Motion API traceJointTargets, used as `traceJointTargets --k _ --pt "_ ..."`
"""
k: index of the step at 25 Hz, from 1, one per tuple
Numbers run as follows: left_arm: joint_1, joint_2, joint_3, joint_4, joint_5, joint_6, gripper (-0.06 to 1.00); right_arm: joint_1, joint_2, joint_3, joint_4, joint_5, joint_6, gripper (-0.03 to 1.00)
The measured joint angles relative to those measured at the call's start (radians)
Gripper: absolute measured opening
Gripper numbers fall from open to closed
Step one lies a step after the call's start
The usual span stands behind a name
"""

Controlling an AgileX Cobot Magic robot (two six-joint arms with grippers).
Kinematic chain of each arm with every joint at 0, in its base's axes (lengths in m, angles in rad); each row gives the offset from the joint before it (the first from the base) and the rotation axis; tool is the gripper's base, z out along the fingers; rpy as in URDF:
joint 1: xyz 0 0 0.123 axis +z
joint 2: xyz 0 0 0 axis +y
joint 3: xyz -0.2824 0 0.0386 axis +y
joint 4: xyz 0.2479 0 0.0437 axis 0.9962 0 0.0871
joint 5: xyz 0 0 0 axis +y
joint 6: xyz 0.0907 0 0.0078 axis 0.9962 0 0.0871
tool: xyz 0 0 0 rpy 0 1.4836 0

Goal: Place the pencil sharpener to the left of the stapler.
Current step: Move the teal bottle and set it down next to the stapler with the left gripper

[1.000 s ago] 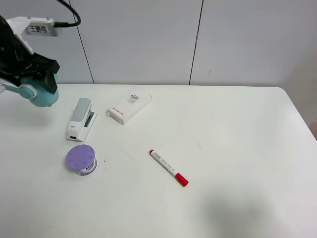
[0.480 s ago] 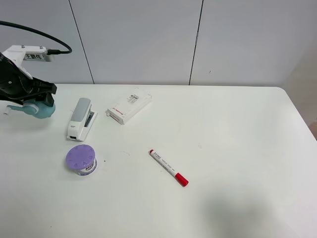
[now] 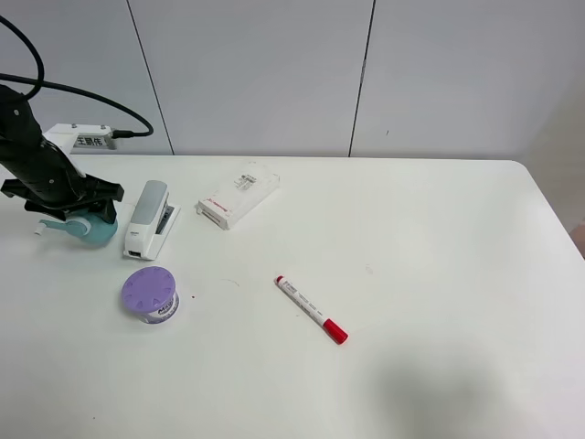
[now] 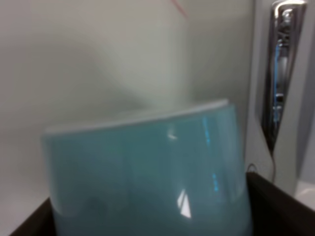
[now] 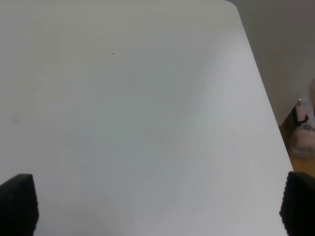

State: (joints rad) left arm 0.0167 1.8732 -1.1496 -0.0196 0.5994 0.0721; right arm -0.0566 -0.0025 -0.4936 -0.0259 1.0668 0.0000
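I will release the pencil sharpener on the table [image 3: 92, 235] with my left gripper, close beside the stapler, behind the purple-lidded container.
The mint-green pencil sharpener [image 3: 94, 230] is low over the table, just left of the grey-topped white stapler [image 3: 148, 218], with its white crank handle sticking out to the left. My left gripper [image 3: 73, 212] is shut on it from above. In the left wrist view the sharpener [image 4: 147, 167] fills the frame between the dark fingers [image 4: 268, 209], and the stapler [image 4: 280, 83] runs along one side. Whether the sharpener touches the table I cannot tell. My right gripper [image 5: 157, 206] is open over bare table and is out of the exterior view.
A flat white box with red print [image 3: 238, 197] lies behind and to the right of the stapler. A round purple-lidded container [image 3: 151, 294] stands in front of the stapler. A red-capped marker [image 3: 311, 309] lies mid-table. The table's edge [image 5: 266, 98] shows in the right wrist view.
My left arm has come down and slightly to the right with the sharpener, from well above the table's far left to low beside the stapler.
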Motion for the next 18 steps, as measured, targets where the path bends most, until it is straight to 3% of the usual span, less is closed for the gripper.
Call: traceJointTargets --k 18 --pt "0.041 0.068 0.0 -0.001 -0.053 0.053 0.66 0.0 0.0 0.0 0.0 0.0 0.0 0.99"
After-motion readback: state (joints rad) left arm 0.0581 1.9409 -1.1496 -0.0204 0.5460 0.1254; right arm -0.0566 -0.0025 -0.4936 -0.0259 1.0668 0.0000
